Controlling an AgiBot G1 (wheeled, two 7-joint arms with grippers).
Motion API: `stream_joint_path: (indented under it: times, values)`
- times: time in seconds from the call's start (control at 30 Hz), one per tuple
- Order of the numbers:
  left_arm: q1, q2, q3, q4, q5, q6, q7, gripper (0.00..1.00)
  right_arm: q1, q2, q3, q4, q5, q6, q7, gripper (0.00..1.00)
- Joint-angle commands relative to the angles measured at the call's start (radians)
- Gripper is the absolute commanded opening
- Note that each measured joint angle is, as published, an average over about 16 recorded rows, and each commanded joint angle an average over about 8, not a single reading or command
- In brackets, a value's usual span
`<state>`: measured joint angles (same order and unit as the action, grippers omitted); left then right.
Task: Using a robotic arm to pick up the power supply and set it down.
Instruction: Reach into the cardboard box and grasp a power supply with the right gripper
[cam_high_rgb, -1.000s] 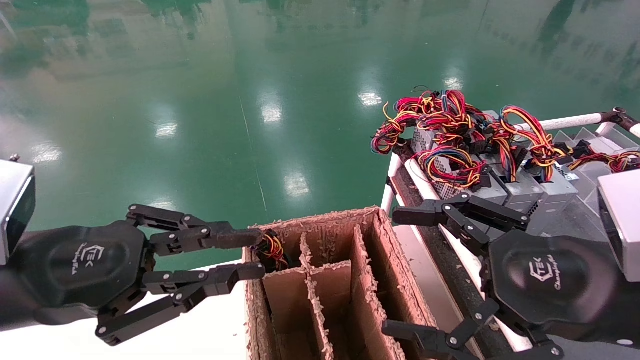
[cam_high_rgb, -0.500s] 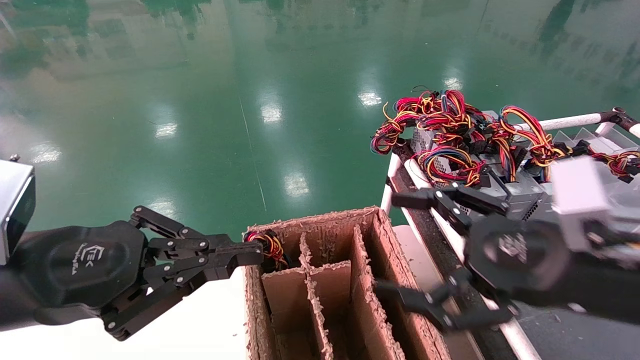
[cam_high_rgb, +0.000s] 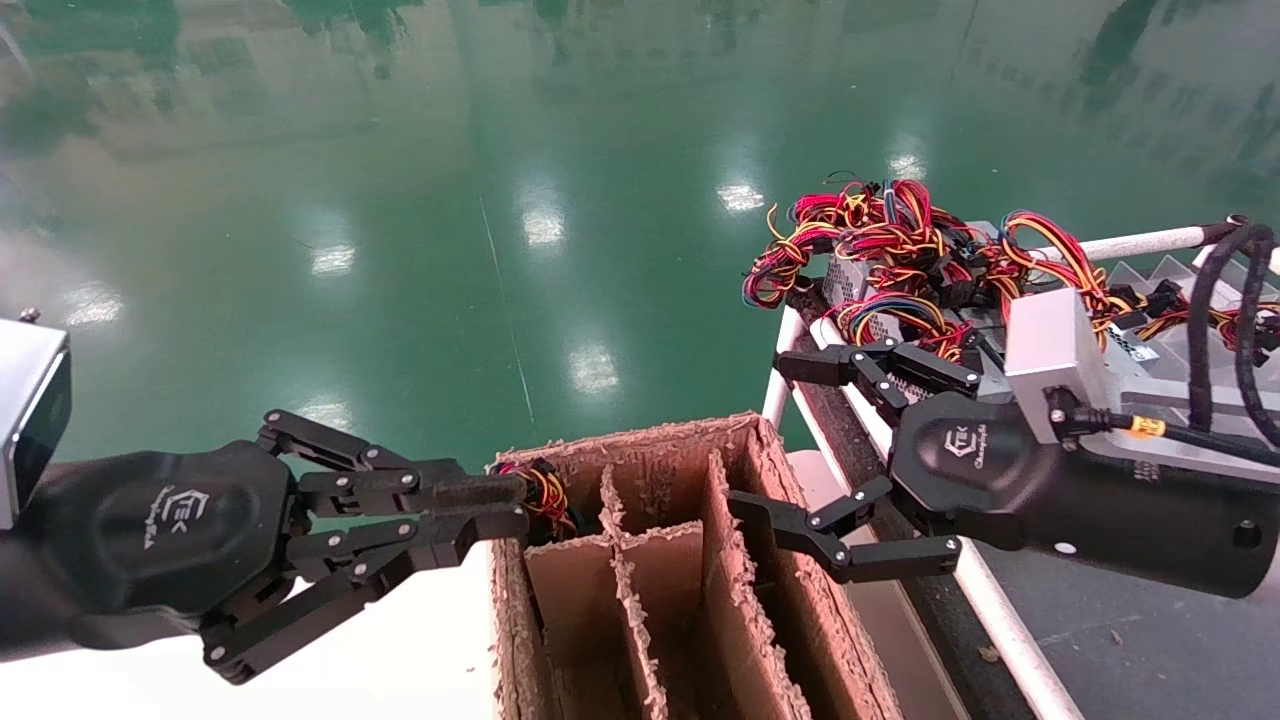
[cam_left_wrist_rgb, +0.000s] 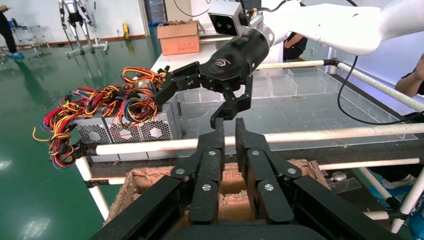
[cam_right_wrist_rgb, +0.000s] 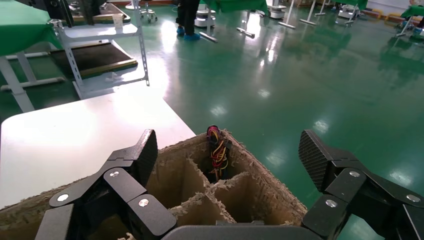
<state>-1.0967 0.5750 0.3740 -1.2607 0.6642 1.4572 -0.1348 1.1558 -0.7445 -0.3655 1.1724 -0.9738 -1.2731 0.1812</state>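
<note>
The robot's right gripper will close on the red-yellow wire bundle (cam_high_rgb: 547, 497) (cam_right_wrist_rgb: 218, 154) of the power supply in the far corner compartment of the carton, next to the left gripper.
One power supply sits deep in the far-left compartment of the brown carton (cam_high_rgb: 650, 432); only its red-yellow wire bundle (cam_high_rgb: 541, 497) (cam_right_wrist_rgb: 217, 149) shows. My left gripper (cam_high_rgb: 512, 506) (cam_left_wrist_rgb: 230, 124) is level with the carton's left rim, next to those wires, shut with a narrow gap and nothing in it. My right gripper (cam_high_rgb: 770, 437) (cam_right_wrist_rgb: 229, 145) (cam_left_wrist_rgb: 189, 107) hangs wide open over the carton's right rim, between the carton and the rack. Several alike grey power supplies (cam_high_rgb: 1040, 385) (cam_left_wrist_rgb: 125, 131) with tangled wires stand on the rack.
The carton (cam_right_wrist_rgb: 265, 175) has ragged cardboard dividers (cam_high_rgb: 725, 560) and stands on a white table (cam_high_rgb: 420, 660) (cam_right_wrist_rgb: 75, 135). White rack rails (cam_high_rgb: 790, 340) (cam_left_wrist_rgb: 320, 135) run close along its right side. Green floor (cam_high_rgb: 500, 200) lies beyond.
My left gripper has closed from open beside the wire bundle. My right arm has swung down and left, turning so its open fingers straddle the carton's right rim.
</note>
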Motion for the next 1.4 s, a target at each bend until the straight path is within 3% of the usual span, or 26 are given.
stream_joint_path:
  times: [0.03,0.37,0.73,1.07,1.13,1.33,1.4]
  values:
    - [0.000,0.000,0.000,0.000,0.000,0.000,0.000,1.00,-0.002,-0.001,0.000,-0.001,0.000,0.004,0.000,1.00]
    - [0.000,0.000,0.000,0.000,0.000,0.000,0.000,1.00,0.119,-0.187,-0.123,-0.139,-0.174,0.100,0.085,1.00]
    - [0.000,0.000,0.000,0.000,0.000,0.000,0.000,1.00,0.235,-0.418,-0.226,-0.443,-0.246,0.041,0.067,1.00]
    - [0.000,0.000,0.000,0.000,0.000,0.000,0.000,1.00,0.256,-0.497,-0.241,-0.596,-0.243,-0.006,-0.008,1.00]
    - [0.000,0.000,0.000,0.000,0.000,0.000,0.000,1.00,0.254,-0.503,-0.242,-0.618,-0.241,-0.010,-0.016,0.85]
    - [0.000,0.000,0.000,0.000,0.000,0.000,0.000,1.00,0.256,-0.529,-0.240,-0.696,-0.232,-0.018,-0.029,0.10]
    - [0.000,0.000,0.000,0.000,0.000,0.000,0.000,1.00,0.260,-0.538,-0.239,-0.724,-0.229,-0.022,-0.035,0.00]
